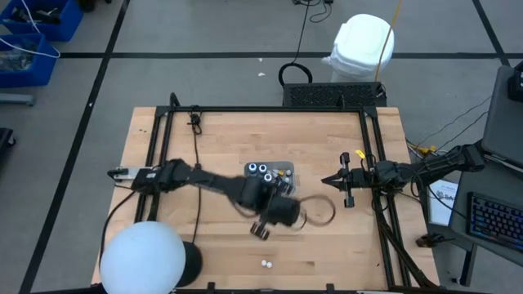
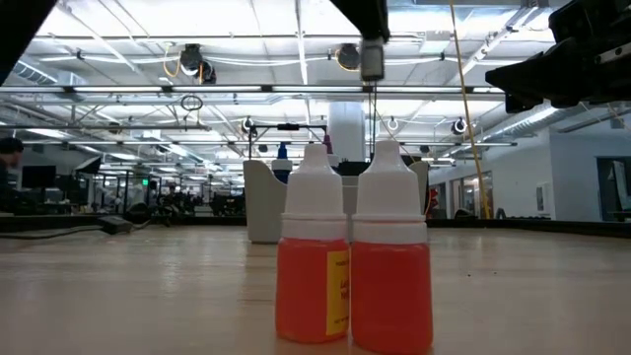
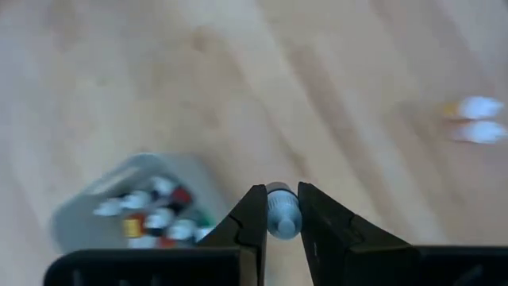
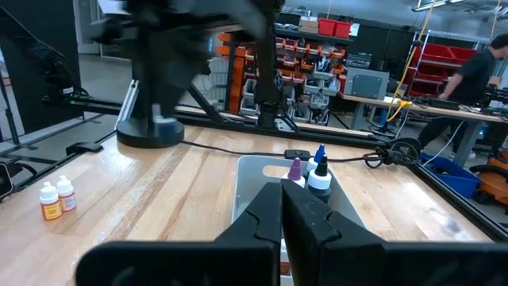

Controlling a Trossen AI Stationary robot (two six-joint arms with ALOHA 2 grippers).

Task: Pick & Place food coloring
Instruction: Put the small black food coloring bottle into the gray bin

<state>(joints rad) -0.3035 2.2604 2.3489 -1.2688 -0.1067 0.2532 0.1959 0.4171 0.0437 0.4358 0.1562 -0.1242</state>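
Next, my left gripper releases the small bottle among the bottles in the translucent grey tray's side (image 1: 283, 174) (image 3: 143, 218) that faces my right gripper.
My left gripper (image 1: 261, 229) hangs over the table's middle, just near of the translucent grey tray (image 1: 288, 168), and is shut on one small food coloring bottle (image 3: 280, 213) with a pale cap. The tray (image 3: 119, 184) holds several more bottles (image 4: 311, 173), some standing, others lying jumbled. Two orange bottles with white caps (image 2: 353, 258) stand side by side on the wood near the front edge (image 1: 265, 264). My right gripper (image 1: 327, 181) waits shut, level, to the right of the tray; its fingers (image 4: 270, 218) point toward the tray. My left gripper pinches the small bottle by its cap end (image 3: 280, 208) between its two fingers. The fingers come from above, slanting steeply down. The bottle is lifted clear of the table. What lies below the cap is hidden by the cap and the fingers.
A large white ball on a black base (image 1: 143, 260) stands at the front left corner. Black frame rails (image 1: 270, 109) run along the far, left and right sides. A cable loop (image 1: 320, 211) lies right of my left gripper. Bare wood spreads around the orange pair.
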